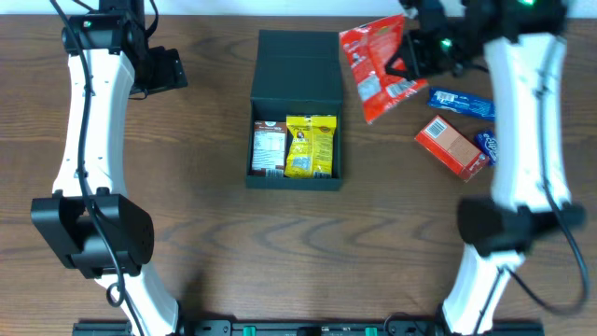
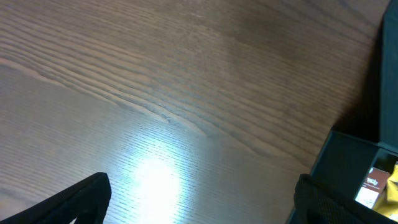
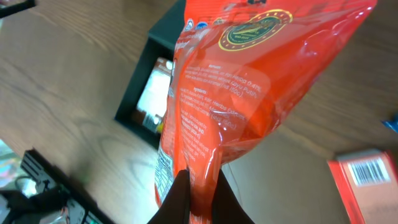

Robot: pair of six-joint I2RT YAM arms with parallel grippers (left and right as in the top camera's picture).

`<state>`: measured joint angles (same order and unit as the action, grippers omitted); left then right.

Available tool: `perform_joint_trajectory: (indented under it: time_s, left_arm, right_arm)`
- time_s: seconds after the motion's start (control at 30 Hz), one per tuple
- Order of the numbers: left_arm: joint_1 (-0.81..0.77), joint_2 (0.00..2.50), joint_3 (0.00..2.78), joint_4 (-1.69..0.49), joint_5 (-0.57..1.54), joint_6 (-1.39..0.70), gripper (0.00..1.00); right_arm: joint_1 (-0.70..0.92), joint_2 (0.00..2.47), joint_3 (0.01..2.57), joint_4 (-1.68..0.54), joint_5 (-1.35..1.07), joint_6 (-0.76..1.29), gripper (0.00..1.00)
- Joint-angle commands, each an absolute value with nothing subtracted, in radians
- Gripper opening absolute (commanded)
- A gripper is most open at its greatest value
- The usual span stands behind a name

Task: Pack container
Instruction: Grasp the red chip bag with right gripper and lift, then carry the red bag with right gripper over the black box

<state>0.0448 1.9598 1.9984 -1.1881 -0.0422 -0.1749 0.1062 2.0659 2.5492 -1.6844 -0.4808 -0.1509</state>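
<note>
I should let go of the red snack bag with my right gripper on top of the yellow packet in the container (image 1: 308,141).
The container (image 1: 295,67) is a dark teal-black box with its flap lid open at the far side, at the table's middle. Inside lie a brown-white packet (image 1: 269,149) and a yellow packet (image 1: 311,147). My right gripper (image 1: 403,63) is shut on the edge of a red snack bag (image 1: 375,65) and holds it above the table, right of the container; in the right wrist view the red bag (image 3: 249,81) hangs from the jaws (image 3: 200,186) with the container (image 3: 140,74) behind. My left gripper (image 2: 199,202) is open and empty over bare table left of the container (image 2: 348,162).
A red-orange snack carton (image 1: 451,147) lies at the right, also seen in the right wrist view (image 3: 367,186). Two blue packets (image 1: 461,102) (image 1: 489,145) lie beside it. The brown wooden table (image 1: 187,224) spreads all round.
</note>
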Motion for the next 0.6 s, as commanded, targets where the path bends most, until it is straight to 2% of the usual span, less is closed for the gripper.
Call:
perform_joint_trajectory:
  time_s: [0.0,0.1,0.33,0.57]
  left_arm:
    - [0.051,1.952,2.017,-1.189,-0.017,-0.165,0.95]
    - [0.051,1.952,2.017,-1.185,-0.017,-0.164,0.95]
    - [0.051,1.952,2.017,-1.185,-0.017,-0.165,0.95]
    - [0.051,1.952,2.017,-1.175,-0.017,-0.165,0.95]
  right_arm:
    - [0.11,1.999,2.389,-1.631,-0.468,-0.181,0.02]
    - [0.143,1.987,2.223,-1.501,-0.473,-0.167,0.02]
    - [0.253,1.988,1.873,-1.05,-0.592,0.053,0.02]
    - [0.317,1.988,1.651,-0.798,-0.666,0.289,0.01]
